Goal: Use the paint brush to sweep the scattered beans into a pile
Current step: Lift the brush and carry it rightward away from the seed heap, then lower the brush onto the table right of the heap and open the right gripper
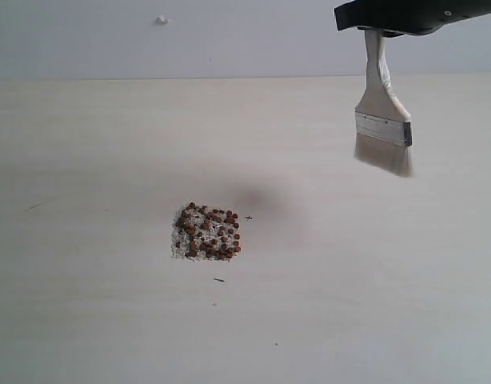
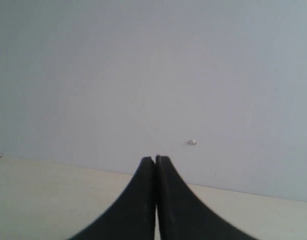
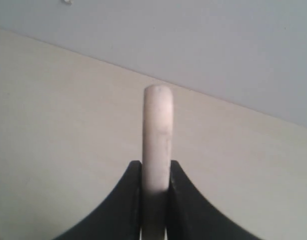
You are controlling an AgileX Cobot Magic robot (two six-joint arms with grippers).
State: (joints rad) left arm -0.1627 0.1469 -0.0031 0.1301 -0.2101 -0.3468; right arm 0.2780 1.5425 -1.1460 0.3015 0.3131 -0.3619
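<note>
My right gripper needs to let go of the paint brush onto the pale table point(image 1: 283, 234), where it is to lie next to the patch of beans.
The beans point(image 1: 207, 232) lie in a compact reddish-brown patch mixed with white grains near the middle of the pale table. High at the upper right, the paint brush point(image 1: 382, 112) hangs bristles down, well above and to the right of the beans. My right gripper point(image 1: 374, 29) is shut on its wooden handle; in the right wrist view the handle point(image 3: 157, 135) sticks out between the black fingers of the right gripper point(image 3: 156, 164). My left gripper point(image 2: 155, 159) is shut on nothing and faces the wall, out of sight in the exterior view.
The pale wooden table point(image 1: 85, 304) runs back to a grey-white wall point(image 1: 229, 40) with a small white mark point(image 1: 161, 20). A few tiny dark specks point(image 1: 220, 280) lie just in front of the bean patch.
</note>
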